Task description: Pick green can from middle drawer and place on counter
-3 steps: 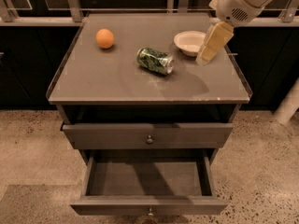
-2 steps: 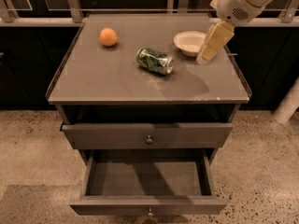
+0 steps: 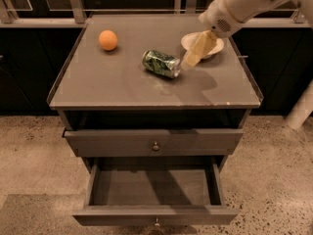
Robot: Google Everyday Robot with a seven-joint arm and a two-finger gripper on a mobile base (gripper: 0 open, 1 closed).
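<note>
I will next move my gripper to the green can's silver end (image 3: 172, 66) on the counter and close it there.
The green can (image 3: 161, 63) lies on its side on the counter (image 3: 122, 89), near the middle, its silver end toward the right. My gripper (image 3: 194, 53) hangs over the counter just right of the can, with a small gap between its tip and the can's silver end. It holds nothing that I can see. The middle drawer (image 3: 154, 214) is pulled far out below, and its inside shows nothing in it.
An orange ball (image 3: 108, 39) sits at the counter's back left. A white bowl (image 3: 215, 43) stands at the back right, partly behind my gripper. The topmost drawer (image 3: 154, 143) is slightly ajar. Dark cabinets and a rail run behind, and speckled floor lies around.
My gripper has moved left from the bowl's right side, its tip now close to the can's right end. The can, ball and drawers have not moved.
</note>
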